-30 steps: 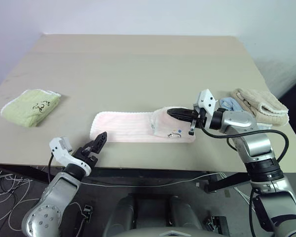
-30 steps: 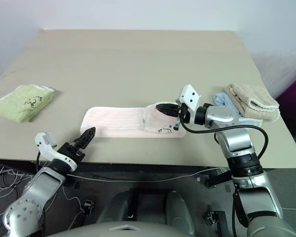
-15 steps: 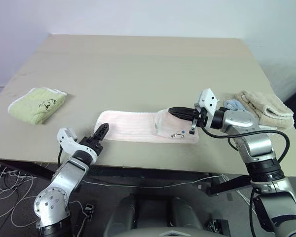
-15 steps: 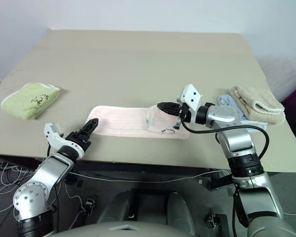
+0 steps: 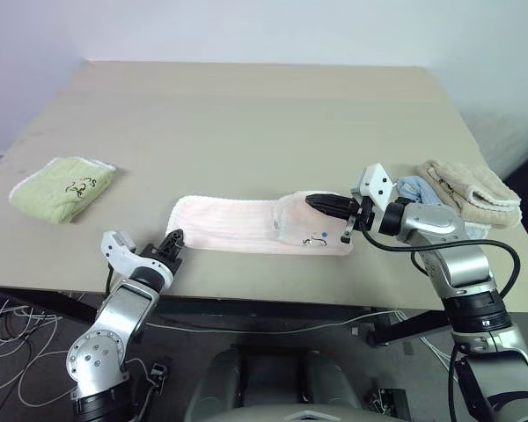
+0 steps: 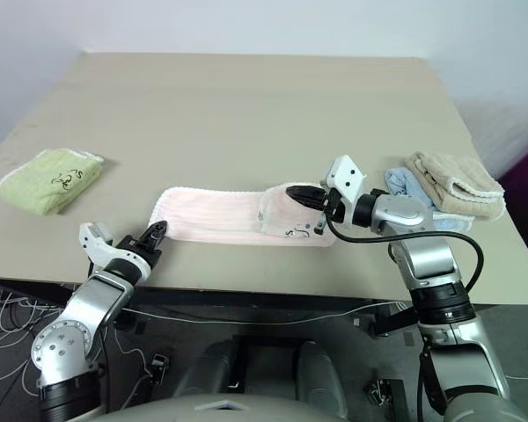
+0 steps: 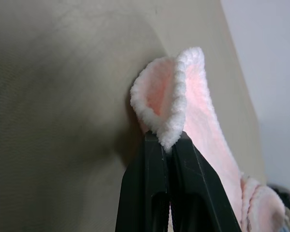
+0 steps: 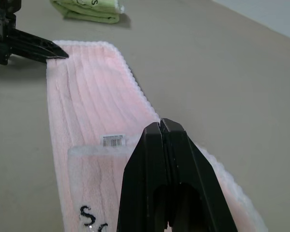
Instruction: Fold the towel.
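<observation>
Next, my left gripper releases the pink towel's corner over the folded flap's right end, past the dark embroidered mark.
The towel [image 5: 229, 224], long and pale pink with white trim, lies flat across the near part of the table [image 5: 246, 114]. Its right end is folded back over itself, and the flap shows a small dark embroidered mark [image 5: 314, 238]. My left gripper [image 5: 174, 239] is at the towel's near left corner. In the left wrist view that gripper [image 7: 165, 140] is shut on the curled corner. My right gripper [image 5: 311, 202] is shut above the flat flap. In the right wrist view the shut tips [image 8: 160, 123] sit right at the white trim.
A folded light green towel [image 5: 62, 186] lies at the table's left. Folded beige [image 5: 466, 192] and light blue [image 5: 412, 186] towels sit at the right edge, behind my right arm. The table's front edge [image 5: 246, 294] runs just below the pink towel.
My left gripper has moved forward to the towel's near left corner and gone from open to shut on it. The right gripper has stayed at the flap. The camera has shifted.
</observation>
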{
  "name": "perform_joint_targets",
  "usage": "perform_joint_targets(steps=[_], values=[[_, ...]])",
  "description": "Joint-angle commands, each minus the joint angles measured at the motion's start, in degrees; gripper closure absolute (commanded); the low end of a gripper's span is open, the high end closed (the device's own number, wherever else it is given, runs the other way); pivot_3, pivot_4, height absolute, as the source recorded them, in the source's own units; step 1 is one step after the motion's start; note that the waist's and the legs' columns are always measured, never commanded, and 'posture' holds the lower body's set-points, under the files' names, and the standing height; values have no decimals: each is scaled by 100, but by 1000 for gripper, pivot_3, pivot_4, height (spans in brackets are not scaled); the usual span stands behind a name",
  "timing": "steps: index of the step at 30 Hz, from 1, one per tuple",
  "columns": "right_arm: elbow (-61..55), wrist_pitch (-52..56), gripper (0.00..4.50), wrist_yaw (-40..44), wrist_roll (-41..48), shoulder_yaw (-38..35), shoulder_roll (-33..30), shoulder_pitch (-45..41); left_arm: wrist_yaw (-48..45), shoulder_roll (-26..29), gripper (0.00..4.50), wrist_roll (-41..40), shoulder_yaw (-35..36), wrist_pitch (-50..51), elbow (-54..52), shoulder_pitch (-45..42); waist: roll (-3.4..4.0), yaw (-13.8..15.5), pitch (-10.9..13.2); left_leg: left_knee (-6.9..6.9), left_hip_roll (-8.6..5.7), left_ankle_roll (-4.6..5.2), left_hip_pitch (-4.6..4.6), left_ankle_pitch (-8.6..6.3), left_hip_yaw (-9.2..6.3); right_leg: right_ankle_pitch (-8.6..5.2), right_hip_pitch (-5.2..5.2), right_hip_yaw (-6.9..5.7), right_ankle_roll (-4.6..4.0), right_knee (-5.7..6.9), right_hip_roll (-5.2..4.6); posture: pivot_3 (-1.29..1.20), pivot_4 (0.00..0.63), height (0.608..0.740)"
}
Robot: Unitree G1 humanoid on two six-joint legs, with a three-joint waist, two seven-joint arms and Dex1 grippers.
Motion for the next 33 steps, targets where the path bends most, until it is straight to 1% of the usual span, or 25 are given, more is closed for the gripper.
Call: perform_joint_targets(steps=[1, 3, 7, 9, 12, 15, 18, 20, 24, 26, 28, 33], values=[[-226, -96, 4500, -44, -17, -144, -61, -32, -227, 242, 4481, -25, 286, -256, -115, -147, 0, 1, 0, 0, 1, 0, 0, 0, -1, 0, 0, 0, 0, 0, 0, 0, 150, 740], [-240, -92, 4500, -63, -24, -165, -74, -18, -390, 485, 4481, -35, 502, -353, -66, -219, 0, -9, 0, -1, 1, 0, 0, 0, -1, 0, -1, 0, 0, 0, 3, 0, 150, 740], [-280, -85, 4500, -111, -39, -239, -130, 34, -899, 1148, 4481, 17, 842, -407, 65, -282, 1, -23, 2, -4, 2, 0, -1, 0, 0, 0, -4, 0, -1, -1, 3, 0, 150, 740], [-282, -80, 4500, -150, -44, -281, -154, 50, -1196, 1422, 4481, 107, 856, -392, 81, -320, 1, -20, 2, -5, 2, 0, -2, 0, 0, 0, -5, 0, -1, -3, 2, 0, 150, 740], [-318, -67, 4500, -203, -58, -330, -174, 99, -1723, 1765, 4481, 346, 602, -315, -47, -447, 1, 2, 2, -5, 1, 0, -4, 0, 0, 0, -4, 0, -2, -8, 1, 0, 150, 740], [-370, -43, 4500, -278, -57, -375, -180, 153, -2415, 2144, 4481, 868, -20, -192, -350, -590, 1, 15, 3, -5, 1, 0, -7, 0, -1, 1, -3, -2, -4, -11, 1, 0, 150, 740], [-411, -19, 4500, -356, -62, -432, -195, 215, -3421, 2513, 4481, 1352, -796, -108, -624, -745, 2, -4, 3, -7, -1, 0, -9, 0, 0, 2, -4, -1, -6, -15, -1, 0, 150, 740], [-411, -9, 4500, -390, -60, -449, -199, 223, -3837, 2639, 4481, 1585, -1126, -102, -646, -862, 5, -6, 5, -14, 0, 0, -9, 0, 2, 2, -8, 0, -6, -16, -1, 0, 150, 740], [-480, 14, 4500, -493, -48, -505, -226, 291, -4628, 2830, 4481, 2461, -2285, -83, -739, -1309, 13, -27, 10, -17, 4, 0, -9, 0, 2, 2, -13, 2, -6, -15, -2, 0, 150, 740], [-489, 22, 4500, -535, -48, -519, -234, 304, -4897, 2845, 4481, 2884, -2733, -153, -703, -1525, 12, -34, 10, -18, 3, 0, -10, 0, 5, 2, -13, 2, -6, -16, 2, 0, 150, 740], [-543, 36, 4500, -581, -47, -547, -248, 358, -5023, 2698, 4481, 3166, -3093, -131, -596, -1796, 13, -29, 12, -18, 3, 0, -12, 0, 4, 3, -14, 2, -5, -17, 0, 0, 150, 740], [-627, 78, 4500, -651, -32, -592, -275, 433, -5016, 2202, 4481, 3543, -3455, 52, -247, -2387, 12, -14, 13, -16, 3, 1, -14, 0, 3, 3, -14, 2, -4, -16, 0, 0, 150, 740]])
